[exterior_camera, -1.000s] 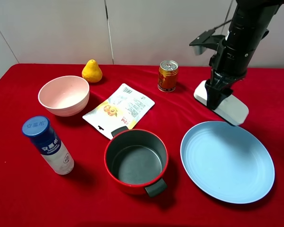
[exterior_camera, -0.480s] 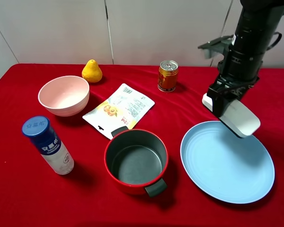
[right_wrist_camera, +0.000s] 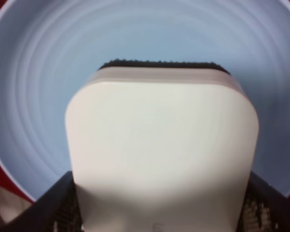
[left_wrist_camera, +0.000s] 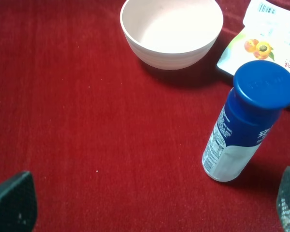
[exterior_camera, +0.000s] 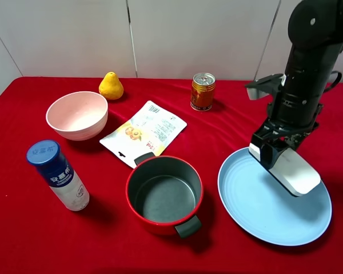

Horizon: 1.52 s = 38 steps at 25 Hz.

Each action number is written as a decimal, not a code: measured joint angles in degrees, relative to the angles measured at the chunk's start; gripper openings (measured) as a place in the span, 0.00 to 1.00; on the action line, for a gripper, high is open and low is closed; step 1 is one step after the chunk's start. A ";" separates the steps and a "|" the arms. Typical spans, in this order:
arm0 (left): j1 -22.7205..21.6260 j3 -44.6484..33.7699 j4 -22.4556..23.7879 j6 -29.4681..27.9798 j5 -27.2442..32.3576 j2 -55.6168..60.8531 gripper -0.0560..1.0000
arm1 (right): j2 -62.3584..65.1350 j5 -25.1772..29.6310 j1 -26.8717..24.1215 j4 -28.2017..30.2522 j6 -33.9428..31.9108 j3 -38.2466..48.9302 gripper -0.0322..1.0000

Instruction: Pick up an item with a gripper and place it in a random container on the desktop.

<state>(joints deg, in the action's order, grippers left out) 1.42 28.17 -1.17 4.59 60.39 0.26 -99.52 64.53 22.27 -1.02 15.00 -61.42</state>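
The white soap-like bar will go down near the middle of the light blue plate [exterior_camera: 268, 185] from my right gripper.
My right gripper [exterior_camera: 272, 154] is shut on the white soap-like bar [exterior_camera: 294, 170] and holds it tilted over the back right part of the light blue plate [exterior_camera: 257, 200]. I cannot tell whether the bar touches the plate. In the right wrist view the bar [right_wrist_camera: 159, 154] fills the middle, between the jaws, with the plate's rings [right_wrist_camera: 159, 34] behind it. My left gripper [left_wrist_camera: 150, 203] is open and empty over the red cloth, near the blue-capped bottle [left_wrist_camera: 246, 121] and the pink bowl [left_wrist_camera: 171, 29]. It is out of the high view.
On the red cloth stand a red pot with a grey inside [exterior_camera: 164, 191], a pink bowl [exterior_camera: 77, 114], a blue-capped bottle [exterior_camera: 57, 174], a printed white snack pouch [exterior_camera: 144, 132], an orange can [exterior_camera: 203, 91] and a yellow pear-shaped fruit [exterior_camera: 111, 85].
My right gripper has carried the white bar from the cloth behind the plate forward and to the right, to above the plate. The other things have not moved.
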 joint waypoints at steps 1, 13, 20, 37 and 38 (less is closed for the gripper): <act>0.00 0.00 0.00 0.00 0.00 0.00 1.00 | 0.00 -0.66 0.00 0.01 -0.05 0.28 0.48; 0.00 0.00 0.00 0.00 0.00 0.00 1.00 | 0.00 -6.00 0.00 1.02 -1.67 2.92 0.48; 0.00 0.00 0.00 0.00 0.00 0.00 1.00 | 0.05 -7.21 0.00 1.94 -3.72 4.05 0.48; 0.00 0.00 0.00 0.00 0.00 0.00 1.00 | 0.05 -8.28 0.00 1.02 -8.41 5.29 0.48; 0.00 0.00 0.00 0.00 0.00 0.00 1.00 | 0.05 -8.28 0.00 0.62 -8.71 5.29 0.48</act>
<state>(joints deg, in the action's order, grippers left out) 1.42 28.17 -1.17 4.59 60.39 0.26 -99.48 56.25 22.27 -0.40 6.28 -56.13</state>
